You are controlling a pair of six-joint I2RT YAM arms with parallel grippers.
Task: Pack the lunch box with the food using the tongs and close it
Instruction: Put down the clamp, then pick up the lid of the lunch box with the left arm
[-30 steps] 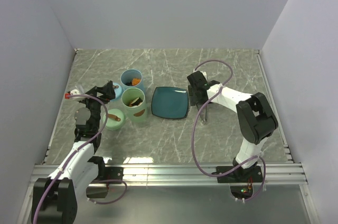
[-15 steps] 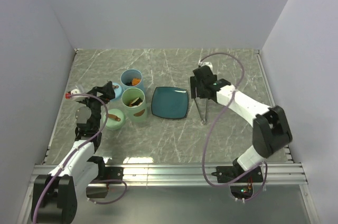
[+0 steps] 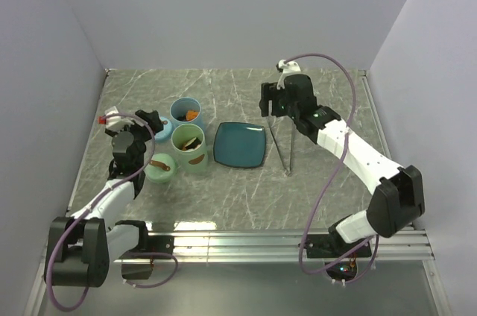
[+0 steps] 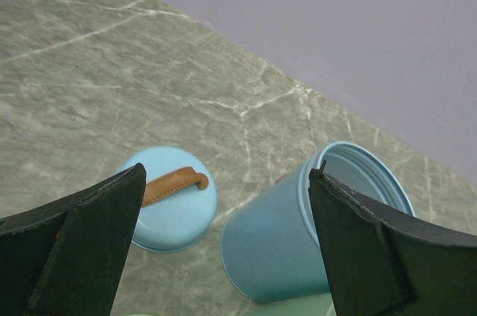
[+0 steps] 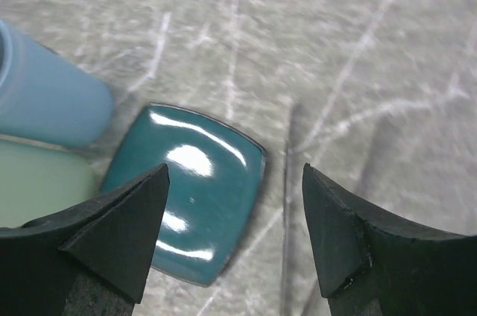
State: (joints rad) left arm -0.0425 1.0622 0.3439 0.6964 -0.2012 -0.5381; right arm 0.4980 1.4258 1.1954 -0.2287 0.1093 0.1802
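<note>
I will close my left gripper on the middle of the blue lid's brown strap (image 3: pixel 164 124) (image 4: pixel 176 185), because the lid needs to be lifted onto the blue container.
The silver tongs (image 3: pixel 282 149) lie flat on the table just right of the teal plate (image 3: pixel 240 144), and show as a thin blurred line (image 5: pixel 286 204) in the right wrist view. My right gripper (image 3: pixel 272 103) hovers open behind them, with nothing between its fingers (image 5: pixel 235 174). The lunch box stands apart as a blue round container (image 3: pixel 185 112) holding orange food (image 3: pixel 192 115) and a green container (image 3: pixel 188 141) holding more food. My left gripper (image 3: pixel 149 121) is open and empty above the blue lid (image 4: pixel 170 198), beside the blue container (image 4: pixel 313 230).
A green lid with a brown strap (image 3: pixel 159 167) lies left of the green container. The teal plate (image 5: pixel 190 197) is bare. Walls close in the table on the left, back and right, and a metal rail (image 3: pixel 246 241) runs along the near edge.
My right gripper has let go of the tongs, opened wider and moved up and toward the back. The tongs now lie on the table. The left gripper has moved down a little.
</note>
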